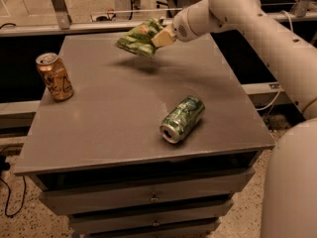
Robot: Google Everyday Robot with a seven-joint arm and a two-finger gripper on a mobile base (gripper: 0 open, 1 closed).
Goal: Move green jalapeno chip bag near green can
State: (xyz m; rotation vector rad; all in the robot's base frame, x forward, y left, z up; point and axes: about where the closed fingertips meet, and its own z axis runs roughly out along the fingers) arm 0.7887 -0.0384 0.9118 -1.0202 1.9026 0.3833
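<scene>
My gripper will put the green jalapeno chip bag down and let go of it on the grey table [152, 89] just behind the green can.
The green jalapeno chip bag [137, 38] hangs in the air above the far middle of the grey table [109, 113], its shadow on the tabletop below it. My gripper [161, 35] is shut on the bag's right end and holds it up. The green can [182, 119] lies on its side on the near right part of the table, its silver open end facing the front. The bag is well apart from the can, up and to the left of it.
An orange-gold can [54, 76] with dark scribbles stands upright at the table's left edge. My white arm [262, 29] reaches in from the right over the table's far right corner. Drawers [148, 197] sit under the tabletop.
</scene>
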